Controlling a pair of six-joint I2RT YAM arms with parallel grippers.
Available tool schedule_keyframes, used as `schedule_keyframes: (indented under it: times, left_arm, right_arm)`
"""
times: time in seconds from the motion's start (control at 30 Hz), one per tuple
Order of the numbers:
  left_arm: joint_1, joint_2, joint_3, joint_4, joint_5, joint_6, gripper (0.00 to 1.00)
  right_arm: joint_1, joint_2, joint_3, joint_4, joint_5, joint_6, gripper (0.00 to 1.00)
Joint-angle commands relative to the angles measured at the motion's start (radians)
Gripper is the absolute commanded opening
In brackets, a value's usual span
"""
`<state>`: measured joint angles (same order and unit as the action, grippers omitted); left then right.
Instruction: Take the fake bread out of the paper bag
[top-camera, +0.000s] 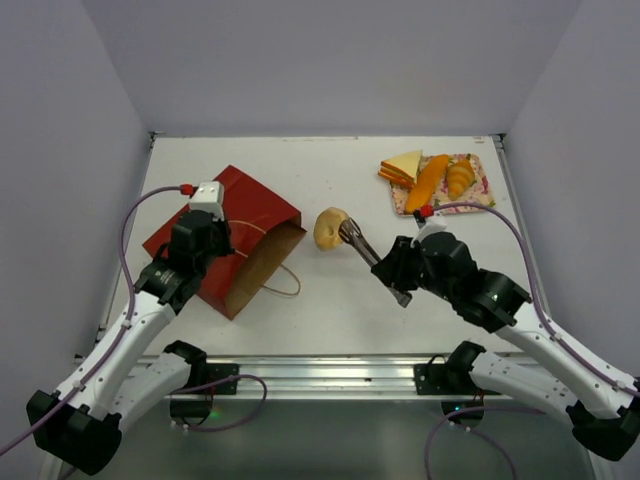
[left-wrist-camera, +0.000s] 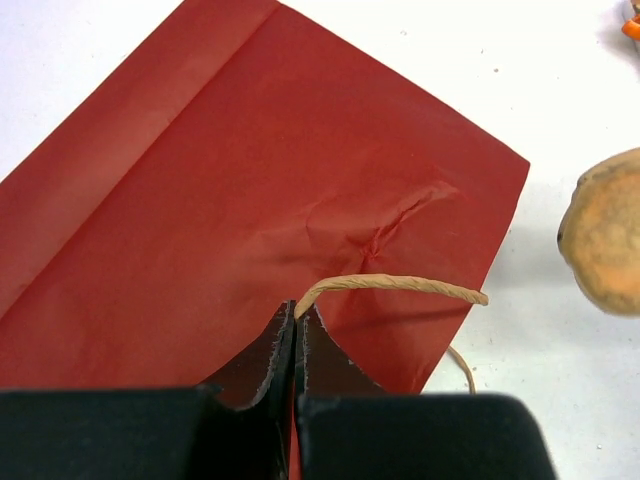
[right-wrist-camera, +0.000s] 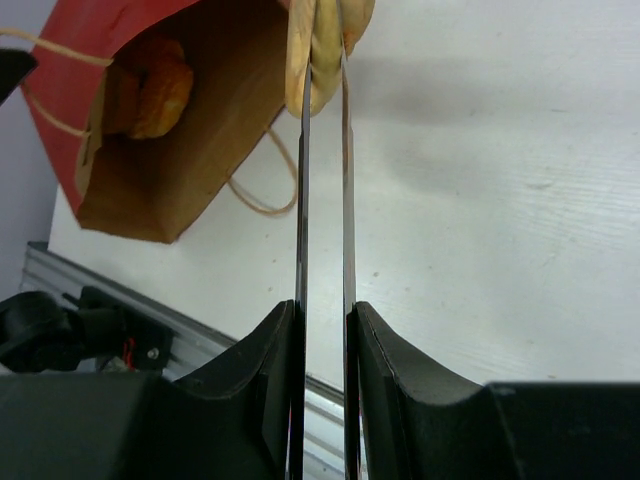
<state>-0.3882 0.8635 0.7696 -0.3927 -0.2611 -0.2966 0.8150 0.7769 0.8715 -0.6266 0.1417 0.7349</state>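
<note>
Next, I release the round tan bread with my right gripper on the far end of the long orange loaf (top-camera: 436, 160).
The red paper bag (top-camera: 232, 232) lies flat at the left with its brown mouth facing right. My left gripper (top-camera: 213, 243) is shut on its upper tan loop handle (left-wrist-camera: 400, 285), which I pinch between the fingertips above the red paper (left-wrist-camera: 250, 190). My right gripper (top-camera: 393, 270) is shut on metal tongs (right-wrist-camera: 303, 200). The tongs' tips clamp a round tan bread (top-camera: 330, 228) just right of the bag's mouth; it also shows in the right wrist view (right-wrist-camera: 325, 40) and the left wrist view (left-wrist-camera: 605, 235). Another orange-brown bread (right-wrist-camera: 155, 85) lies inside the open bag (right-wrist-camera: 210, 150).
A pink-flowered tray (top-camera: 481, 190) at the back right holds a sandwich (top-camera: 402, 167), a long orange loaf (top-camera: 428, 182) and a croissant (top-camera: 460, 178). The second bag handle (top-camera: 288, 285) lies on the table by the bag's mouth. A metal rail (top-camera: 320, 372) runs along the near edge.
</note>
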Motion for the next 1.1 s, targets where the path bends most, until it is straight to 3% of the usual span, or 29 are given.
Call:
schedule_keyframes:
  times: [0.0, 0.17, 0.43, 0.67, 1.07]
  left_arm:
    - [0.002, -0.041, -0.015, 0.018, 0.006, -0.007, 0.0]
    - [0.002, -0.072, -0.021, 0.034, 0.031, 0.001, 0.0]
    - [0.003, -0.096, -0.023, 0.043, 0.066, 0.022, 0.0]
    - [0.003, -0.109, -0.019, 0.043, 0.083, 0.028, 0.0]
    - [0.003, -0.147, -0.021, 0.049, 0.094, 0.034, 0.0]
  right_arm:
    - [-0.068, 0.045, 0.083, 0.016, 0.044, -0.069, 0.21]
    - [-0.174, 0.094, 0.162, 0.016, 0.039, -0.146, 0.21]
    - [-0.476, 0.205, 0.219, 0.074, -0.174, -0.206, 0.2]
    - [-0.752, 0.321, 0.204, 0.278, -0.413, -0.118, 0.19]
    - [-0.942, 0.44, 0.216, 0.498, -0.432, 0.006, 0.19]
